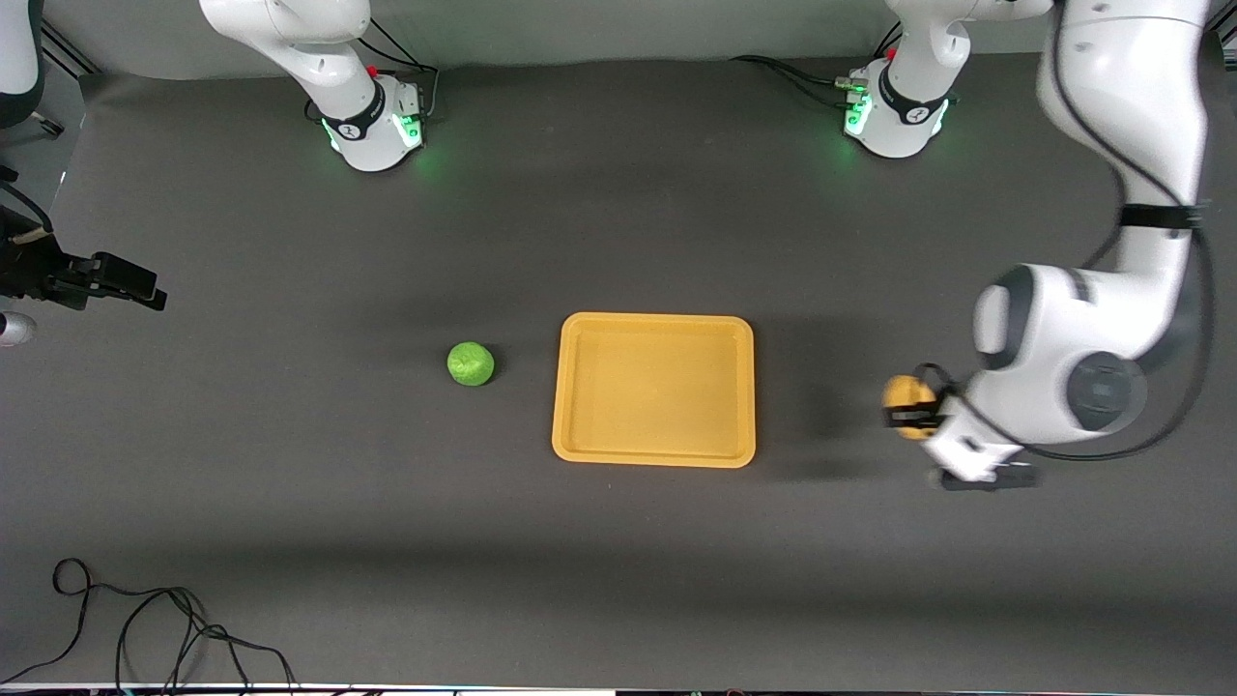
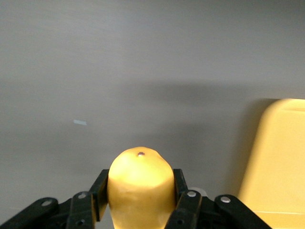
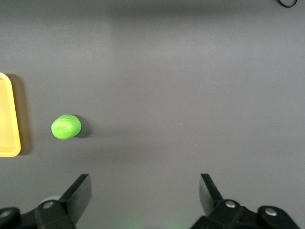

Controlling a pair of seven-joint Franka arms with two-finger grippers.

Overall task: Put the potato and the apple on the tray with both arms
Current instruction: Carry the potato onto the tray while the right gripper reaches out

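Observation:
Next, my left gripper sets the potato down on the tray, just inside the short rim (image 1: 720,385) closest to it.
The yellow-tan potato (image 1: 906,394) is clamped in my left gripper (image 1: 913,411), held above the dark table off the tray's short side toward the left arm's end. In the left wrist view the fingers (image 2: 99,188) press both sides of the potato (image 2: 140,191). The orange-yellow tray (image 1: 655,320) lies mid-table with nothing on it; it also shows in the left wrist view (image 2: 281,157). The green apple (image 1: 471,364) rests on the table beside the tray toward the right arm's end. My right gripper (image 1: 135,287) hangs open and empty high at the right arm's end, well away from the apple (image 3: 66,127).
Both arm bases (image 1: 377,121) (image 1: 894,111) stand along the table edge farthest from the front camera. A loose black cable (image 1: 145,628) lies near the table's front edge at the right arm's end. The tray's edge (image 3: 7,119) shows in the right wrist view.

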